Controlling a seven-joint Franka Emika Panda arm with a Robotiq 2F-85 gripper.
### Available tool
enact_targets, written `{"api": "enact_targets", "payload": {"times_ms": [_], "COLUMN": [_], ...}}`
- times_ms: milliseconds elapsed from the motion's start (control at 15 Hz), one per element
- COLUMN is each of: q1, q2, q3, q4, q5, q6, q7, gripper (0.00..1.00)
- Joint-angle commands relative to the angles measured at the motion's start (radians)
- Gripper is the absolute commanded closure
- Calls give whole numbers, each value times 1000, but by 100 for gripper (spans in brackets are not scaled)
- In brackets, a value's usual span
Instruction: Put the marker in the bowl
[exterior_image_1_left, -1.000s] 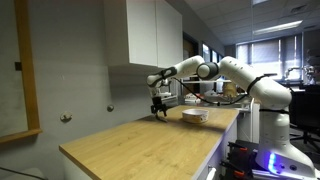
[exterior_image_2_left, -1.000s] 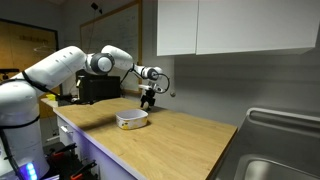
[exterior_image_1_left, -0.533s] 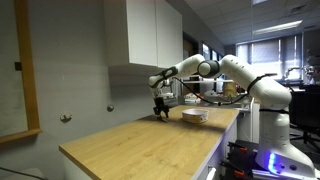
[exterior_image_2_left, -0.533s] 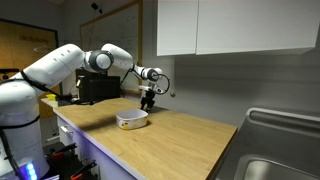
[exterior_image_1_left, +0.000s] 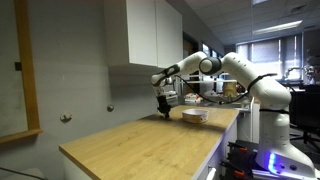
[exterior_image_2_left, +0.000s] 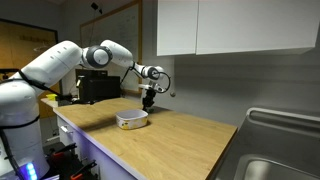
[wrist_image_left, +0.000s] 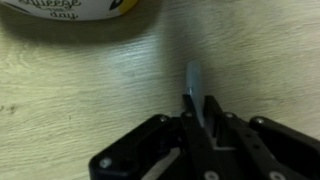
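Observation:
My gripper's fingers are too far back from the marker's greyish end. Next, I open them, move toward the bowl and take the marker nearer its greyish end (wrist_image_left: 196, 92).
In the wrist view my gripper (wrist_image_left: 200, 102) has its two dark fingers drawn together on the marker (wrist_image_left: 193, 76). A short greyish end of the marker pokes out past the fingertips over the wooden counter. The white bowl (wrist_image_left: 80, 10) shows as a rim with printing along the top edge, a little beyond the fingertips. In both exterior views the gripper (exterior_image_1_left: 165, 110) (exterior_image_2_left: 148, 103) hangs pointing down just behind the bowl (exterior_image_1_left: 194, 116) (exterior_image_2_left: 132, 121), close above the countertop. The marker is too small to make out in those views.
The wooden countertop (exterior_image_1_left: 140, 145) runs long, with a wall and white upper cabinets (exterior_image_2_left: 230, 25) behind it. A steel sink (exterior_image_2_left: 275, 150) sits at one end. A dark monitor (exterior_image_2_left: 98, 90) and desk clutter stand beyond the bowl end.
The jaws have closed from wide open onto the marker. The hand has shifted slightly toward the bowl.

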Motion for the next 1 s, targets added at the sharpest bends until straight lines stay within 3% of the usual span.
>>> {"api": "enact_targets", "payload": {"times_ms": [0,133,333,400,600,933], "q1": [-2,-2,3,5,15,21], "q2": [-47,-57,-61,-61,-57,-61], "q3": [-6,-6,-7,-6,-6,-9], "q4": [-62,-74,-78,-77,-69,-58], "q5": [8,8,3,-1,-13,-24], "q6": [18,17,11,6,-4,-14], "q7": [10,10,10,6,1,-4], "gripper": [96,100,97,74,64,27]}}
